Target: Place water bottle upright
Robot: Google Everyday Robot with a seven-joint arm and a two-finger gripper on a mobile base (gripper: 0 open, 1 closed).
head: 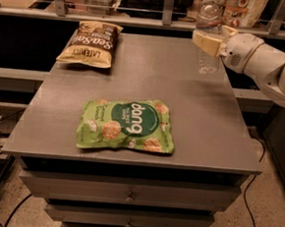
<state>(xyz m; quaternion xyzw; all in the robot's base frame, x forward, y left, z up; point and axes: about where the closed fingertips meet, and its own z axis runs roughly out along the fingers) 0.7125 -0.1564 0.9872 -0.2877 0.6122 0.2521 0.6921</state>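
Next, my gripper sets the water bottle down upright and lets it go on the bare grey tabletop [207, 85] near the edge next to my white arm.
The clear ribbed water bottle [208, 61] is held upright above the back right of the grey table [201, 120]. Its base is at or just above the tabletop. My gripper [208, 43] reaches in from the right on a white arm [264, 63]. Its cream fingers [203, 41] are shut around the bottle's middle. The bottle's cap end shows above the fingers, against the shelf behind.
A green Dang snack bag [127, 125] lies flat at the front centre of the table. A brown and yellow chip bag [90, 43] lies at the back left. A railing and shelf with items run behind the table. Drawers sit below the front edge.
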